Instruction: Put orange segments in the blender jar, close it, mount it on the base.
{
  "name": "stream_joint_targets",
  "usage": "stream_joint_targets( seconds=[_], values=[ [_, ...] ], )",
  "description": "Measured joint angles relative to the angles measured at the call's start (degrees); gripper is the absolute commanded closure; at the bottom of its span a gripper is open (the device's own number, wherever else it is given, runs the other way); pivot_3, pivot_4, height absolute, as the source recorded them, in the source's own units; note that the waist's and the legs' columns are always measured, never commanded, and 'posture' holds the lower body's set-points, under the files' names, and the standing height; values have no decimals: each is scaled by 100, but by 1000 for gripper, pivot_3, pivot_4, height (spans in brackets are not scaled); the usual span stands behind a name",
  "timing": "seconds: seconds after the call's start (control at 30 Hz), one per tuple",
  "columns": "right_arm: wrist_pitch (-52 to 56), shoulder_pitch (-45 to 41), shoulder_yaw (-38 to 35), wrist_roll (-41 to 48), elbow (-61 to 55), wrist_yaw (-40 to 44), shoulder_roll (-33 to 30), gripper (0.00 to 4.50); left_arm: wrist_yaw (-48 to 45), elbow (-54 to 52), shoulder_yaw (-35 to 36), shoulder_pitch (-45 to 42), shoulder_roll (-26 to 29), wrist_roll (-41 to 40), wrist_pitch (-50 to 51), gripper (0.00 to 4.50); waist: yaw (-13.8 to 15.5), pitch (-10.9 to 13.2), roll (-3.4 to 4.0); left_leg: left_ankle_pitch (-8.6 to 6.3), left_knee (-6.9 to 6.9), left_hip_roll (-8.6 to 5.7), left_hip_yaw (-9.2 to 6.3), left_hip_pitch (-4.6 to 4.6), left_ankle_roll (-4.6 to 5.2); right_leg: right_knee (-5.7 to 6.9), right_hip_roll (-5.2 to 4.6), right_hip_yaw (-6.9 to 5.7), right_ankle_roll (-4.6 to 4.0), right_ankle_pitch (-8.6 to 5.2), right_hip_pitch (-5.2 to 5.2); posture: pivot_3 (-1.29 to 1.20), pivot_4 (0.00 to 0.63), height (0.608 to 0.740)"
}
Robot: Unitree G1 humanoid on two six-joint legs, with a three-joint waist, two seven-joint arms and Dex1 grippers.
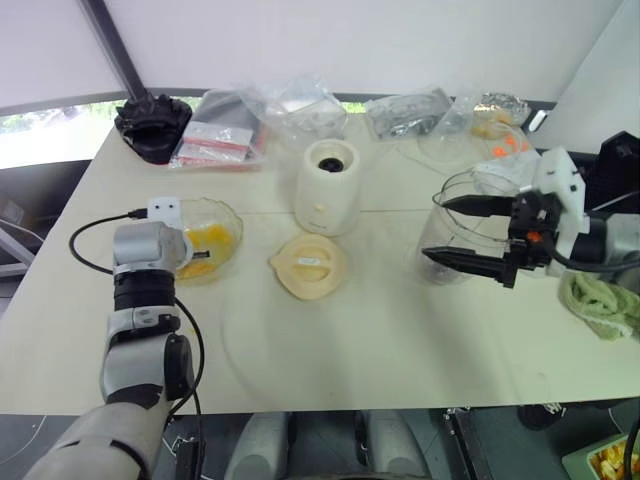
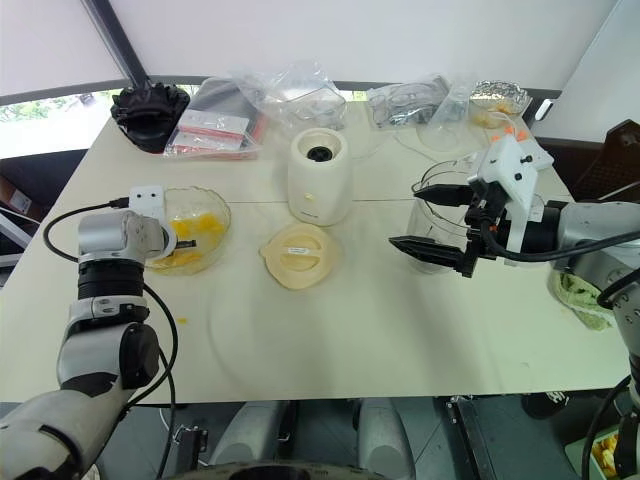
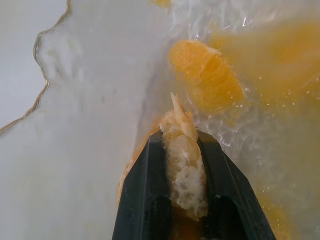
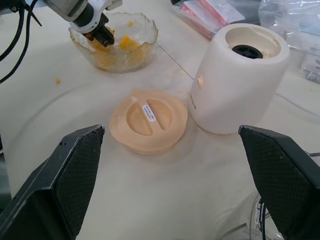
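My left gripper will release the orange segment, now down in the shallow clear dish, over the clear blender jar, so that it rests on the jar's bottom (image 1: 445,267).
Several orange segments (image 1: 213,238) lie in a shallow clear dish (image 1: 228,213) at the table's left. My left gripper (image 3: 182,137) reaches down into that dish and is shut on one orange segment (image 3: 184,165), which sticks out past the fingertips. The clear blender jar (image 1: 470,185) stands upright at the right. My right gripper (image 1: 432,228) is wide open and empty by the jar, which is not between its fingers. The cream-white base (image 1: 328,187) stands mid-table with its dark socket facing up.
A flat round cream lid (image 1: 308,264) lies in front of the base. Plastic bags (image 1: 290,110) and a black object (image 1: 152,125) line the back edge. A green cloth (image 1: 600,300) lies at the right edge. A small orange bit (image 4: 58,80) sits on the table near the dish.
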Motion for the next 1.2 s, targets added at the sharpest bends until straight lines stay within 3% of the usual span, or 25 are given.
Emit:
stream_joint_targets(
  seconds=[0.53, 0.7, 0.9, 1.2],
  values=[
    [-74, -1, 28, -17, 14, 17, 1, 0, -145, -2287, 722, 383, -378, -424, -445, 4017, -1, 3, -5, 0, 1, 4, 0, -1, -1, -1, 1, 0, 0, 0, 0, 0, 150, 740],
    [-73, -2, 38, -17, 15, 12, 1, 0, -607, -2584, 950, 138, -418, -906, -1101, 4017, 21, 6, -11, 0, 7, -1, -2, -6, -1, -3, 1, -4, -1, 0, 2, 0, 150, 740],
    [-54, 147, -105, -9, -116, -170, -1, 0, -1592, -1182, 243, -1270, -410, -1006, -2494, 4017, 49, 7, -12, 0, 8, -13, -1, -7, 0, -27, 1, -6, 1, 1, 19, 0, 150, 740],
    [532, 1344, -1599, 360, -1168, -886, 53, 0, -3449, 2121, -586, -3772, -2017, -1212, -4587, 4017, 160, 10, -16, -23, 9, -18, 9, -28, 39, -62, -2, -4, 26, 13, 13, 0, 150, 740]
  ],
)
